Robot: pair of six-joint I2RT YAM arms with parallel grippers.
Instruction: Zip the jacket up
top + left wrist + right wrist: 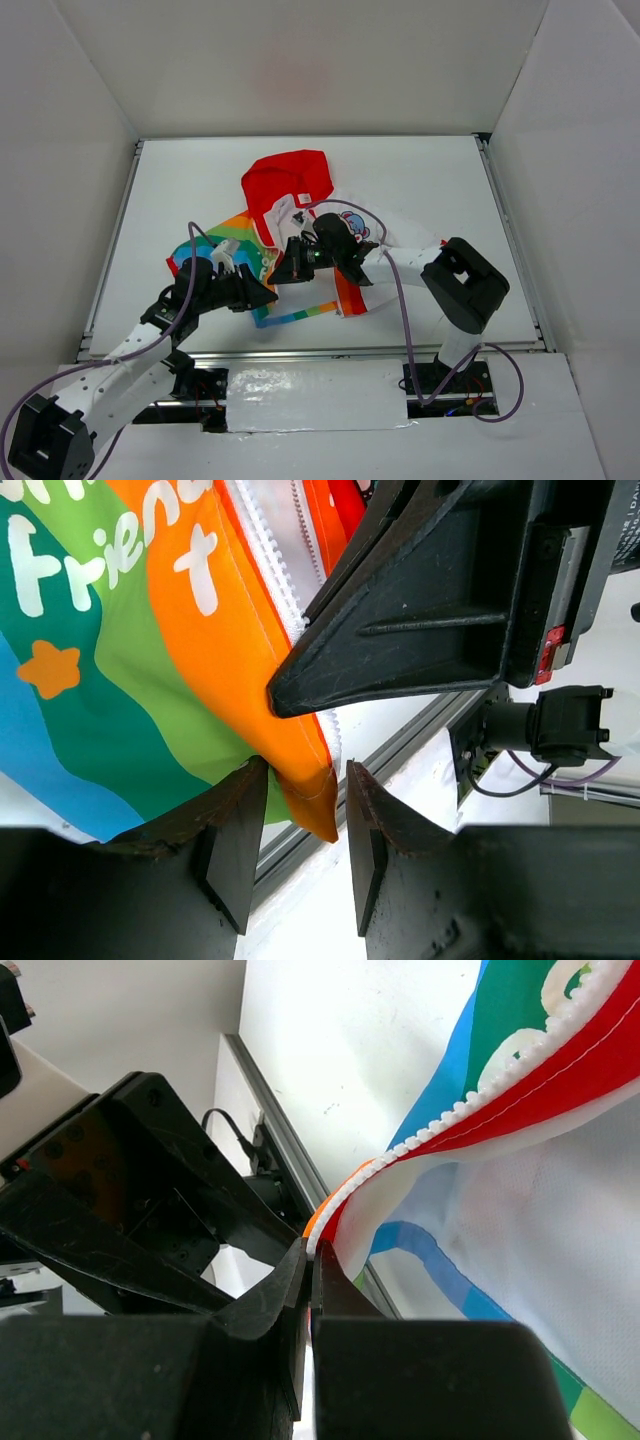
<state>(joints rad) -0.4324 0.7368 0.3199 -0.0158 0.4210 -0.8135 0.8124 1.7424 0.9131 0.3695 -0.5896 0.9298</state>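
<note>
My left gripper should pinch the jacket's bottom corner point(314, 802) while my right gripper moves to the jacket's edge, because my right gripper reaches past the teeth onto the orange fabric.
The jacket point(290, 185) lies mid-table, red hood at the far end, rainbow side point(222, 243) to the left and cartoon print point(360, 228) to the right. My right gripper point(292, 268) is shut on the jacket's white-toothed zipper edge point(400, 1150) near the bottom hem; in the right wrist view the gripper point(312, 1260) pinches the fabric tight. My left gripper point(266, 293) is open just beside it. In the left wrist view the orange bottom corner of the jacket point(310, 800) hangs between the left gripper's point(305, 825) spread jaws. The right gripper point(420, 610) shows just above that corner.
White walls enclose the table on three sides. A metal rail point(330, 352) runs along the table's near edge, right below both grippers, and also shows in the left wrist view point(400, 745). Cables point(405, 330) loop from the right arm.
</note>
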